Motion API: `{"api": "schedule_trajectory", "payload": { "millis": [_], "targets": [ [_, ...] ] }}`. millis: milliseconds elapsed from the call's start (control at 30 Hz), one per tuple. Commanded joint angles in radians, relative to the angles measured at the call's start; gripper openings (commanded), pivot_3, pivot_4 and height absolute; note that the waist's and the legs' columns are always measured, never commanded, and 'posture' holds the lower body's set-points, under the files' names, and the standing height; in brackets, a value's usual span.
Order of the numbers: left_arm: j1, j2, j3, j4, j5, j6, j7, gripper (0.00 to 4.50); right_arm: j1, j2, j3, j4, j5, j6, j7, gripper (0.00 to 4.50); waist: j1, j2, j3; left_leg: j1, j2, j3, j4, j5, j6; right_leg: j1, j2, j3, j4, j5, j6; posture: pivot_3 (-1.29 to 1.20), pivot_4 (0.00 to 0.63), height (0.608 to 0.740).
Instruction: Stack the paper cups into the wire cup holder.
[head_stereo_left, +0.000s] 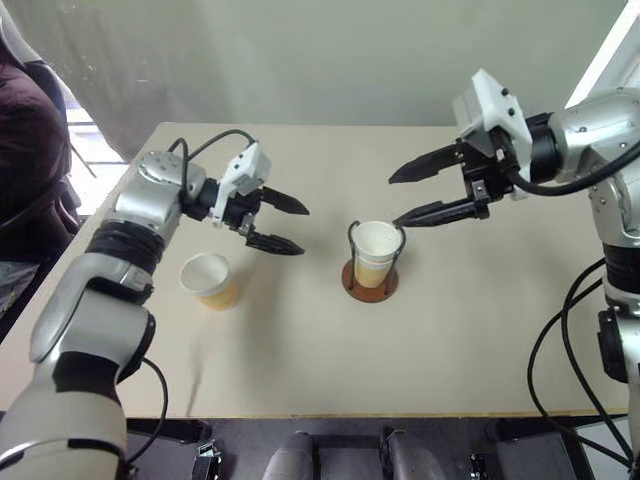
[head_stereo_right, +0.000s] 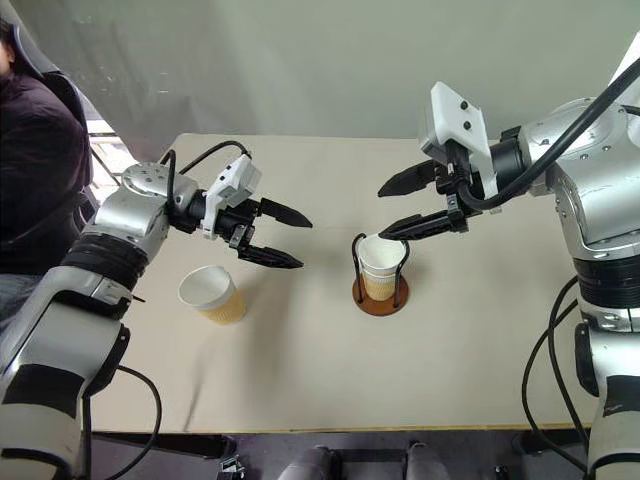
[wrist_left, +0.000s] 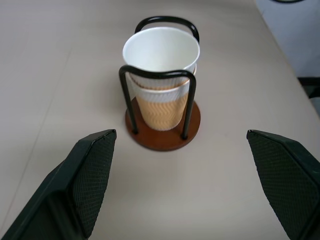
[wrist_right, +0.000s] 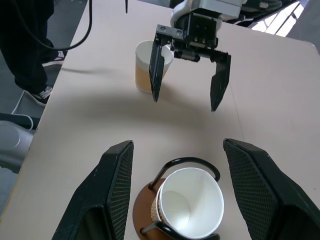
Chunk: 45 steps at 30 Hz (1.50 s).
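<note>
I will close my left gripper on the near side of the loose paper cup's rim (head_stereo_left: 194, 290), one finger inside.
The wire cup holder (head_stereo_left: 353, 279), a brown disc with black wire loops, stands at the table's middle. Two nested paper cups (wrist_left: 161, 50) sit upright in it, white inside with an orange band. A third paper cup (head_stereo_left: 210, 280) stands loose on the table to its left. My left gripper (head_stereo_left: 288, 228) hovers open between the loose cup and the holder, pointing at the holder with nothing between its fingers (wrist_left: 90, 175). My right gripper (head_stereo_left: 394, 201) hangs open above and to the right of the stacked cups, with nothing between its fingers.
A person in dark clothes (head_stereo_right: 35, 160) sits at the table's left side, their legs and shoes (wrist_right: 30, 45) beside that edge. The beige table (head_stereo_left: 300, 370) has bare room in front of and behind the holder. Cables hang at my right arm.
</note>
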Motion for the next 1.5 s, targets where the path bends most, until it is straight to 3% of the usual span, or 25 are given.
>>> {"api": "schedule_trajectory", "payload": {
  "millis": [33,300,567,1100,1267,1500],
  "targets": [
    [-0.039,0.053,-0.010,0.033,0.045,-0.089,-0.030,4.50,0.001,-0.019,-0.009,-0.008,0.010,-0.026,-0.011,2.89,0.000,0.000,0.000,0.000,0.000,0.000,0.000,0.000,0.000,-0.001,0.000,0.000,0.001,0.000,0.000,0.00,0.150,0.740],
    [-0.067,0.182,-0.114,0.066,0.138,-0.240,-0.030,4.50,0.007,-0.030,0.010,0.020,0.003,-0.069,0.004,2.89,-0.002,0.000,0.000,0.000,0.001,-0.001,-0.001,0.001,-0.001,-0.003,0.002,0.000,0.003,-0.001,-0.002,0.00,0.150,0.740],
    [-0.034,0.297,-0.161,-0.003,0.085,-0.263,-0.030,4.50,0.004,-0.039,0.029,0.049,0.003,-0.102,0.026,2.89,-0.002,0.000,0.000,-0.002,0.001,-0.002,-0.002,0.000,-0.002,-0.005,0.005,0.000,0.004,-0.004,-0.007,0.00,0.150,0.740],
    [0.074,0.551,-0.145,-0.429,-0.139,-0.013,-0.030,4.50,0.016,-0.051,0.032,0.064,0.040,-0.104,0.086,2.89,-0.008,0.000,0.000,-0.001,0.004,-0.002,-0.003,-0.001,-0.005,-0.008,0.007,0.000,0.009,-0.007,-0.012,0.00,0.150,0.740],
    [0.089,0.609,-0.169,-0.477,-0.080,-0.043,-0.030,4.50,0.012,-0.044,0.036,0.076,0.061,-0.088,0.105,2.89,-0.010,-0.001,0.000,0.000,0.004,-0.002,-0.003,0.000,-0.006,-0.009,0.008,0.001,0.014,-0.008,-0.016,0.00,0.150,0.740],
    [0.090,0.606,-0.187,-0.437,0.057,-0.150,-0.030,4.50,-0.001,-0.043,0.046,0.105,0.057,-0.094,0.126,2.89,-0.011,-0.001,0.000,0.000,0.004,-0.003,-0.003,0.001,-0.008,-0.012,0.008,0.002,0.020,-0.010,-0.020,0.00,0.150,0.740]
  ]
}}
